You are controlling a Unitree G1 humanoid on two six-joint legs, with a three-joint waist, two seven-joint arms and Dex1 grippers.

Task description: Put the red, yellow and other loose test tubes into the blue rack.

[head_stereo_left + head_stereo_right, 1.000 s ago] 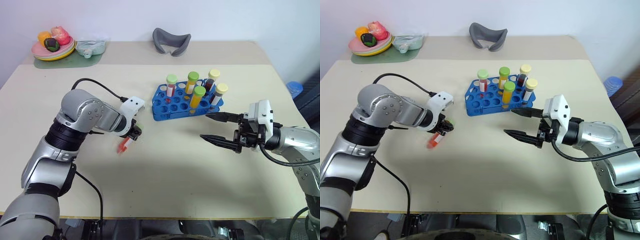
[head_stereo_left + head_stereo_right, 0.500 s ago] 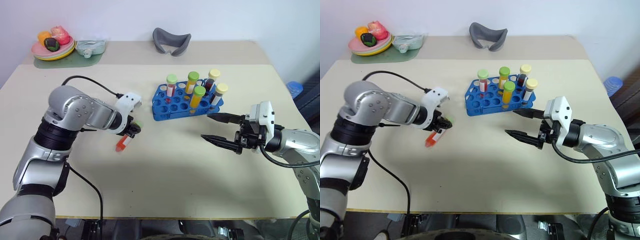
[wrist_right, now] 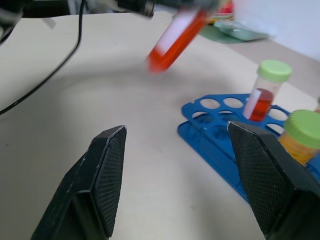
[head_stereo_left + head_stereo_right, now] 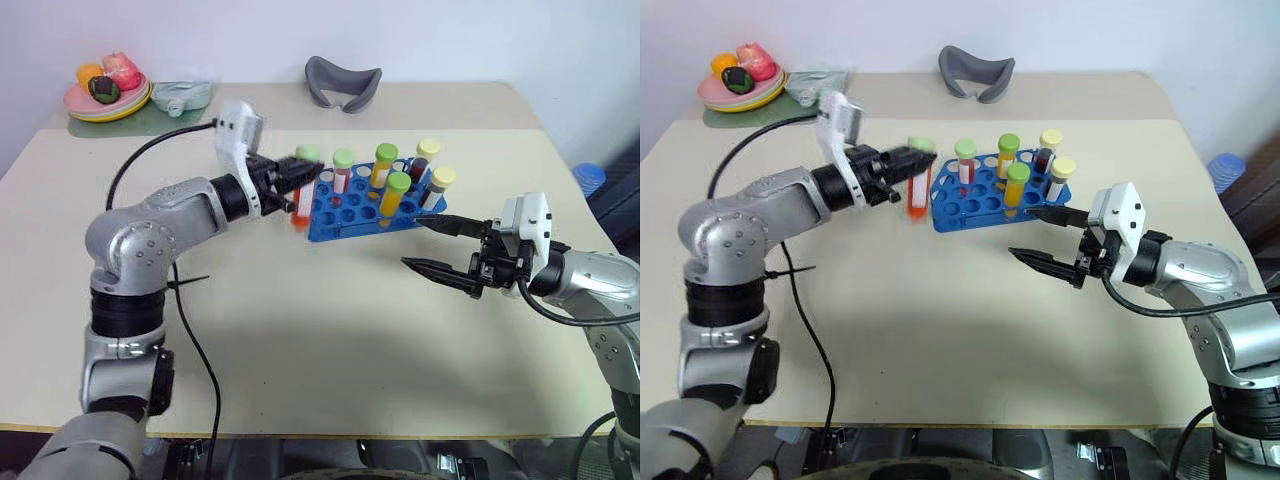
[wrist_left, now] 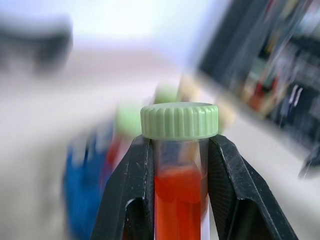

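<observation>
The robot's left gripper needs to release the red test tube in the blue rack's near-row hole [image 4: 348, 215] in front of the other red tube.
My left gripper [image 4: 300, 172] is shut on a red test tube [image 4: 304, 200] with a pale green cap, just below the cap. The tube hangs in the air, roughly upright, at the left end of the blue rack [image 4: 330, 217]. The left wrist view shows the tube [image 5: 179, 195] pinched between both black fingers [image 5: 125, 190]. Several capped tubes, green and yellow topped, stand in the rack's far and near rows. My right gripper [image 4: 410, 243] hovers open and empty just right of the rack's near corner, pointing left. Its wrist view shows the held tube [image 3: 175, 42] above the table and the rack [image 3: 210, 131].
A plate of toy fruit [image 4: 105, 95] on a green mat and a clear bag [image 4: 180, 95] sit at the back left. A grey curved object [image 4: 343, 80] lies at the back centre. A black cable [image 4: 150, 180] trails along my left arm.
My left gripper lifted the red tube off the table and swung it up and right to the rack's left end, turning from pointing down to near level. The right gripper kept still.
</observation>
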